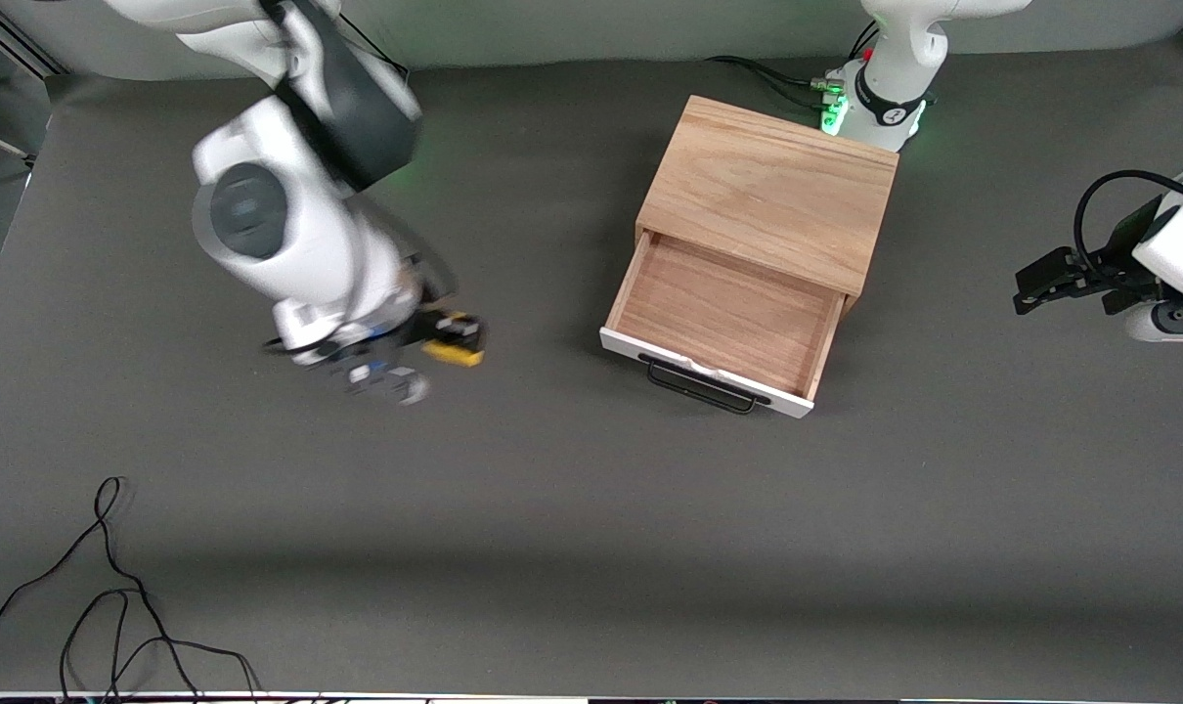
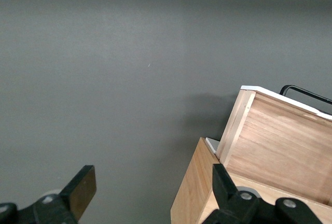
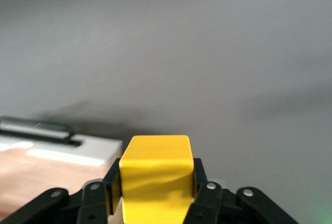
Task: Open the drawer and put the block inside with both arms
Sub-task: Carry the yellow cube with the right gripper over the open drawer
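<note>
Next, my right gripper releases the yellow block, which is held above the table now, on the drawer's bottom, close behind the white front panel [image 1: 689, 333] [image 3: 49, 173].
The light oak box [image 1: 772, 191] stands near the left arm's base. Its drawer [image 1: 723, 318] is pulled open toward the front camera, with a white front panel and black bar handle [image 1: 701, 387]; the tray is empty. My right gripper [image 1: 452, 337] is shut on the small yellow block [image 1: 454, 351] and holds it above the table, on the right arm's side of the drawer. The block fills the jaws in the right wrist view [image 3: 155, 175]. My left gripper [image 1: 1036, 286] is open and empty, up in the air at the left arm's end of the table.
A black cable [image 1: 112, 596] lies looped on the grey table [image 1: 552, 528] at the near corner on the right arm's end. The left wrist view shows the box's side [image 2: 194, 182] and the drawer's side [image 2: 275, 136].
</note>
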Motion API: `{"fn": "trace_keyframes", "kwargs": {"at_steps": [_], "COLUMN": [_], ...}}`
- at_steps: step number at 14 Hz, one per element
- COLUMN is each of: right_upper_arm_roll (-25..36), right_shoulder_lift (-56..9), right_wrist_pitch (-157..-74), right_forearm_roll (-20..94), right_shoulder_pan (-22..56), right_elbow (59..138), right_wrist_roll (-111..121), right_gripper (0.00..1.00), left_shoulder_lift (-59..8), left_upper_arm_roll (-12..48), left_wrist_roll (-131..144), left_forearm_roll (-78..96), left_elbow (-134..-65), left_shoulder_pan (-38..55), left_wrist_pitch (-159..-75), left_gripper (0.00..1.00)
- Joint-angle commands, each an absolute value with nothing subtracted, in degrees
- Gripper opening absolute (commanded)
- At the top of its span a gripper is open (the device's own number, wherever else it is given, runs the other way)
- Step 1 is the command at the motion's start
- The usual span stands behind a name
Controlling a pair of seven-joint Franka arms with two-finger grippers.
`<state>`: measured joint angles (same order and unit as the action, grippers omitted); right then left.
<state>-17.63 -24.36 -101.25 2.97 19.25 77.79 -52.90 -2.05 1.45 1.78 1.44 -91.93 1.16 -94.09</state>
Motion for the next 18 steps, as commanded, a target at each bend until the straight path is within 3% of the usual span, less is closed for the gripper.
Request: {"fn": "trace_keyframes", "kwargs": {"at_steps": [1,3,6,9,11,12,13,14,18], "right_upper_arm_roll": [-17.8,-17.8,-17.7,-17.8,-17.8,-17.7,-17.7,-17.7,-17.7], "right_shoulder_lift": [-35.0,-40.1,-43.3,-47.4,-49.2,-49.7,-50.0,-50.0,-49.6], "right_wrist_pitch": [-100.9,-105.4,-111.5,-115.4,-116.1,-116.3,-117.0,-117.2,-117.1], "right_forearm_roll": [-2.2,-5.2,-6.8,-11.3,-11.5,-11.5,-11.5,-11.6,-12.0], "right_shoulder_pan": [28.4,33.7,37.7,40.9,41.8,42.2,42.4,42.5,42.5], "right_elbow": [64.1,60.1,60.0,60.0,60.2,60.2,60.2,60.4,60.3], "right_wrist_roll": [-65.2,-73.3,-78.0,-83.4,-84.1,-84.6,-85.9,-86.9,-87.0], "right_gripper": [0.14,0.17,0.28,0.29,0.35,0.5,0.54,1.0,1.0], "left_shoulder_lift": [-1.5,-1.4,-1.4,-1.4,-1.4,-1.4,-1.4,-1.4,-1.2], "left_upper_arm_roll": [-1.0,-1.1,-1.1,-1.1,-1.1,-1.1,-1.1,-1.1,-1.1], "left_wrist_roll": [0.2,0.2,0.1,0.1,0.1,0.1,-0.3,-1.2,-3.4], "left_forearm_roll": [0.6,0.6,0.6,0.6,0.6,0.6,0.6,0.6,0.3], "left_elbow": [-92.5,-92.5,-92.5,-92.5,-92.5,-92.5,-92.5,-92.4,-92.4], "left_shoulder_pan": [3.2,3.2,2.9,2.9,2.8,2.8,2.8,2.8,2.6], "left_wrist_pitch": [-94.6,-94.5,-94.4,-94.0,-94.0,-93.8,-93.7,-93.7,-93.4], "left_gripper": [1.0,1.0,1.0,1.0,1.0,1.0,1.0,1.0,1.0]}}
